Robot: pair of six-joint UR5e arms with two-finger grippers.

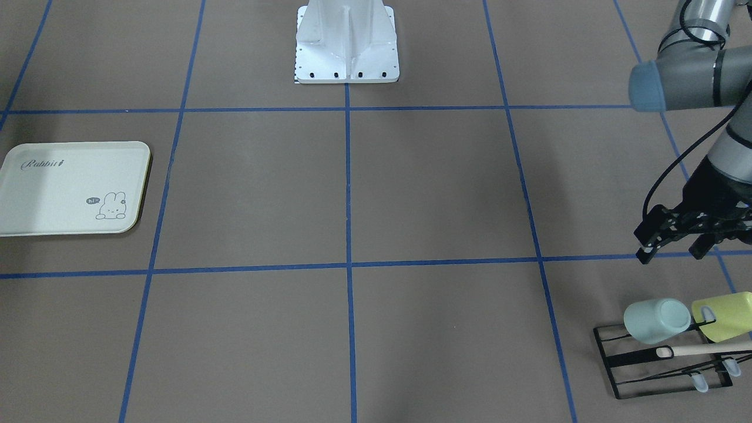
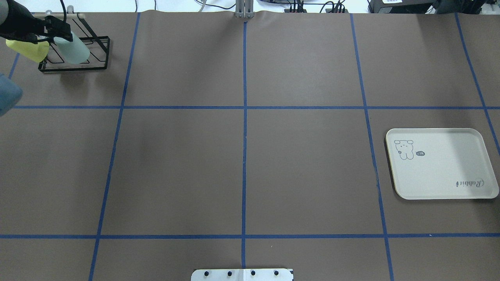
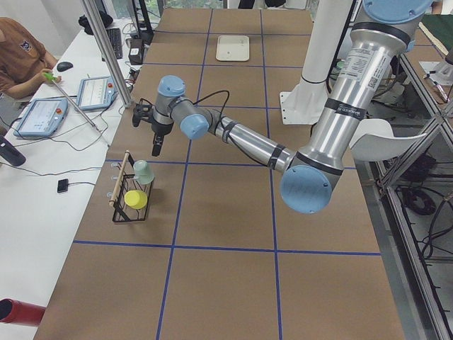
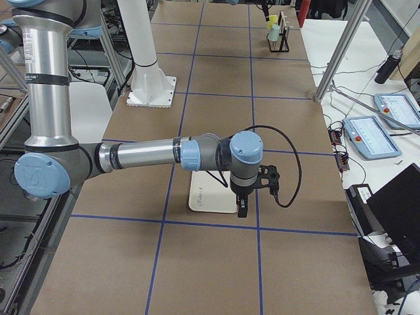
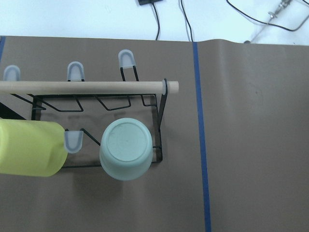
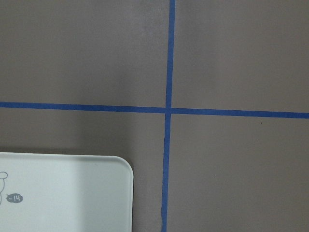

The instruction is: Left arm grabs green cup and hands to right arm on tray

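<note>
I should close my left gripper around the green cup's sides [image 1: 654, 323] [image 5: 148, 152] just below its upturned base, while the cup hangs beside the yellow-green cup.
The green cup [image 1: 655, 320] is a pale mint tumbler hung upside down and tilted on a peg of the black wire rack [image 1: 623, 376]. In the left wrist view its base [image 5: 128, 149] faces the camera. My left gripper [image 1: 672, 252] hovers above the rack and cup, open and empty, touching nothing. It also shows in the overhead view [image 2: 62, 33] over the cup [image 2: 72, 48]. The cream tray [image 2: 441, 168] with the bunny drawing lies empty at the other end of the table. My right gripper [image 4: 243, 209] hangs beside the tray [image 4: 203, 197]; I cannot tell whether it is open or shut.
A yellow-green cup [image 1: 725, 314] hangs on the same rack next to the green one, also in the left wrist view [image 5: 29, 147]. A wooden rod [image 5: 87, 87] runs across the rack's top. The robot's white base [image 1: 346, 44] stands mid-table.
</note>
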